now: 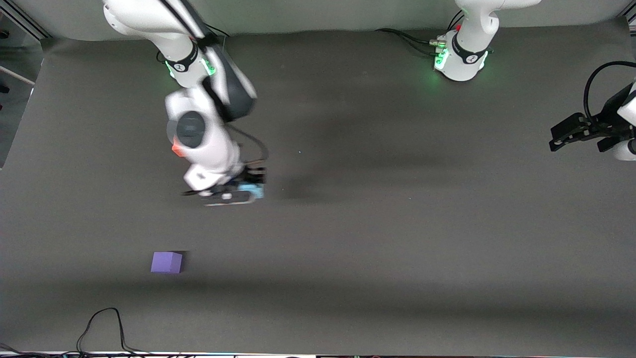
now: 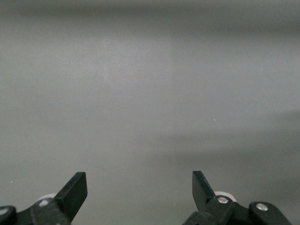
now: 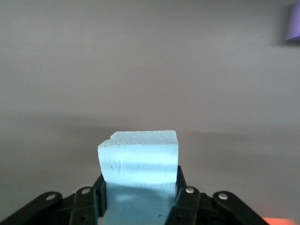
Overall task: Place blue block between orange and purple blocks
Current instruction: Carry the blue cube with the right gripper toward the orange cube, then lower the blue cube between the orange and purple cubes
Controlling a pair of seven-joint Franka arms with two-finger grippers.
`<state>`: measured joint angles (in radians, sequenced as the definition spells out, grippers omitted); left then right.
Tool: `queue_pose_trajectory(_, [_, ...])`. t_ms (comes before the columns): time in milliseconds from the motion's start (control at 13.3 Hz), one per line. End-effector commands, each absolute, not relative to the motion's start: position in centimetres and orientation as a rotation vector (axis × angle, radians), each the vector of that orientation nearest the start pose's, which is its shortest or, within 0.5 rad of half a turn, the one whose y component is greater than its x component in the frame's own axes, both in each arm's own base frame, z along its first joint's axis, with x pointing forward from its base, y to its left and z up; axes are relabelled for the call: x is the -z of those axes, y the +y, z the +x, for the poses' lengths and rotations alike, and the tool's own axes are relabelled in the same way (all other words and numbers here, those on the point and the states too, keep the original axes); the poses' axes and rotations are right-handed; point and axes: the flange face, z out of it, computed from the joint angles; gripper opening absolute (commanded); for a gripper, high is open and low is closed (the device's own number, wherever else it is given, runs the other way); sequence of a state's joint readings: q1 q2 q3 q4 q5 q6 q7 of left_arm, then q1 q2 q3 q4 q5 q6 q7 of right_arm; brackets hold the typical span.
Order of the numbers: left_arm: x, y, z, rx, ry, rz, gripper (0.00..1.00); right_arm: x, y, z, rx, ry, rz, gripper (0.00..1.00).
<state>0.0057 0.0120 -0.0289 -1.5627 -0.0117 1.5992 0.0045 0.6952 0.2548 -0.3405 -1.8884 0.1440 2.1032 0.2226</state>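
Next, my right gripper sets the blue block down on the mat (image 1: pixel 178 194) (image 3: pixel 289 158) between both other blocks, nearer to the orange block.
My right gripper (image 1: pixel 247 191) is shut on the light blue block (image 1: pixel 252 189) and holds it over the grey mat. In the right wrist view the blue block (image 3: pixel 139 157) sits between the two fingers (image 3: pixel 182 187). The orange block (image 1: pixel 177 148) shows only as a sliver, mostly hidden by the right arm. The purple block (image 1: pixel 167 262) lies on the mat, nearer to the front camera than the orange block. Its edge (image 3: pixel 293 23) and an orange sliver (image 3: pixel 280 221) show in the right wrist view. My left gripper (image 1: pixel 559 135) waits open and empty at the left arm's end of the table; the left wrist view (image 2: pixel 139 187) shows only bare mat.
A black cable (image 1: pixel 102 325) loops on the mat near the front edge, nearer to the front camera than the purple block. The arm bases (image 1: pixel 462 59) stand along the edge farthest from the front camera.
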Motion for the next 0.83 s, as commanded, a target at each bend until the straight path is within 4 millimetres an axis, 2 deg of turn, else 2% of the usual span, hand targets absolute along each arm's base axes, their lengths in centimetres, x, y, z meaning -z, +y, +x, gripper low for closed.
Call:
queue_pose_trajectory(0, [-62.4,-1.3,55.3,0.010,0.063,-3.152,1.00,-36.6,11.9,56.2,-0.095,-0.193,-3.089,0.26])
queue_pose_trajectory(75, [-62.4,-1.3,55.3,0.005,0.063,-3.149,1.00,-35.4,9.1,56.3,-0.125,-0.176,-3.097,0.26])
queue_pose_trajectory(225, [-62.2,-1.3,55.4,0.000,0.065,-3.139,1.00,-31.3,5.2,55.0,-0.137,-0.151,-3.113,0.26])
queue_pose_trajectory(376, [-62.0,-1.2,55.3,-0.005,0.063,-3.139,1.00,-26.4,2.6,53.4,-0.060,-0.151,-3.157,0.26])
queue_pose_trajectory(526, [-62.0,-1.3,55.3,-0.005,0.065,-3.139,1.00,-24.0,2.0,53.0,-0.058,-0.154,-3.188,0.26])
queue_pose_trajectory(751, [-62.0,-1.2,55.4,-0.007,0.082,-3.139,1.00,-22.3,1.9,52.5,-0.077,-0.101,-3.168,0.26])
